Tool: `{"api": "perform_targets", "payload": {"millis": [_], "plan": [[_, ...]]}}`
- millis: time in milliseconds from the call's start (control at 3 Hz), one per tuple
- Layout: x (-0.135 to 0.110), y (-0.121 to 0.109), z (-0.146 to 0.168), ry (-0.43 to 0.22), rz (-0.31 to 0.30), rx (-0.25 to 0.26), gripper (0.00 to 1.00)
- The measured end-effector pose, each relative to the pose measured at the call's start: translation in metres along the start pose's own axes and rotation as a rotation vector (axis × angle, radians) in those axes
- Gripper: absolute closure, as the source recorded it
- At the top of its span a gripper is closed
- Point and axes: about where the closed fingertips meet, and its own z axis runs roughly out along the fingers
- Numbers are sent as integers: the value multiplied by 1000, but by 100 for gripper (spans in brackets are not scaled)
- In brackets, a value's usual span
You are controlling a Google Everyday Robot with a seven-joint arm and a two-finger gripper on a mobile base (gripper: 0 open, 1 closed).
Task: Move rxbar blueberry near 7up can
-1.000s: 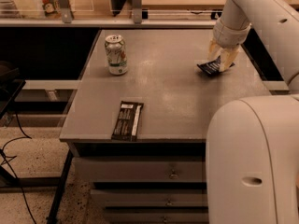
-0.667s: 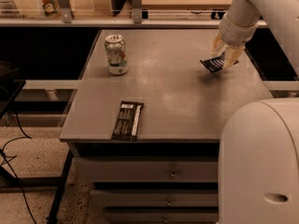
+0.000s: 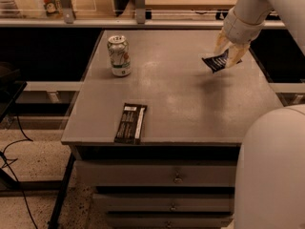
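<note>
The robot will put the rxbar blueberry down on the grey table (image 3: 142, 63) close beside the 7up can, on the side facing its gripper.
The rxbar blueberry (image 3: 216, 62), a small dark navy wrapper with white print, hangs tilted in my gripper (image 3: 227, 54) above the right side of the grey table (image 3: 190, 99). The gripper is shut on the bar and holds it off the surface; its shadow falls on the table below. The 7up can (image 3: 118, 55), white and silver with green markings, stands upright at the far left of the table, well to the left of the gripper.
A longer black-brown bar with a white stripe (image 3: 130, 123) lies near the table's front left edge. A shelf rail with posts (image 3: 138, 4) runs behind the table. Drawers (image 3: 176, 175) sit below. My pale body (image 3: 274, 175) fills the lower right.
My gripper has lifted the blue bar off the table and raised it slightly, with the arm swinging up and to the right. The can and the long bar have not moved.
</note>
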Motion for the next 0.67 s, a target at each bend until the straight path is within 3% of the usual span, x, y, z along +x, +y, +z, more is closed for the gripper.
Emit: {"api": "perform_targets", "payload": {"millis": [667], "plan": [[-45, -33, -4, -66, -77, 66, 100]]}}
